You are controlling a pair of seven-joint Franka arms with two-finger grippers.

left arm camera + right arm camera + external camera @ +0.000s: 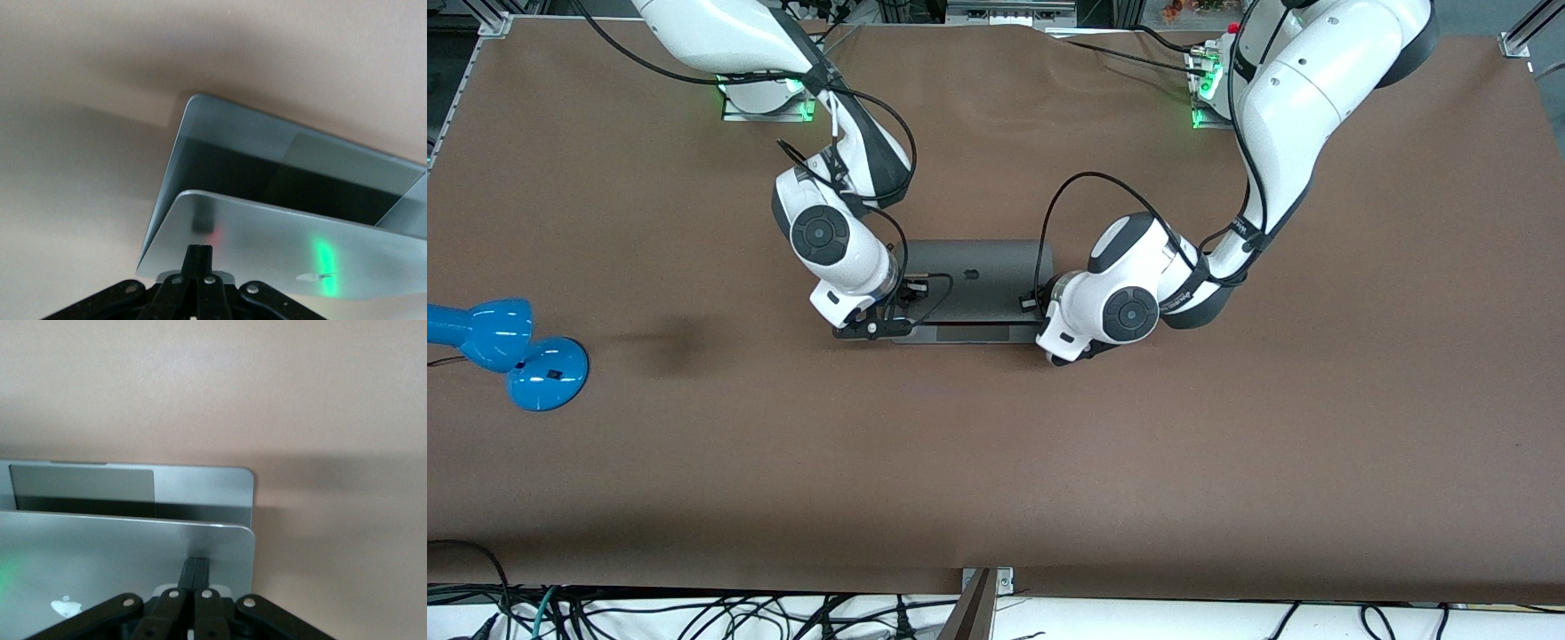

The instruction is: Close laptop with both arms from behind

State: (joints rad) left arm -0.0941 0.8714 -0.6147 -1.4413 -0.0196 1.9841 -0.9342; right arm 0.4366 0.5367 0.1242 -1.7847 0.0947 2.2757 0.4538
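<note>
I will stop pressing on the lid, now tilted low over the base, with my left gripper once it lies flat on the laptop's base and trackpad (974, 292) (313, 268).
The space-grey laptop (983, 267) sits mid-table, its lid with the black apple logo tilted low over the base. A strip of the base and trackpad shows under the lid's front edge. My right gripper (882, 326) is shut, its fingertips against the lid's outer face at the corner toward the right arm's end. In the right wrist view the gripper (195, 568) rests on the lid (120, 553). My left gripper (1052, 342) is shut and rests on the lid at the other corner. In the left wrist view the gripper (200, 255) rests on the lid (280, 243).
A blue desk lamp (511, 348) lies on the brown table (996, 462) near the edge at the right arm's end, well away from the laptop. Cables hang along the table edge nearest the front camera.
</note>
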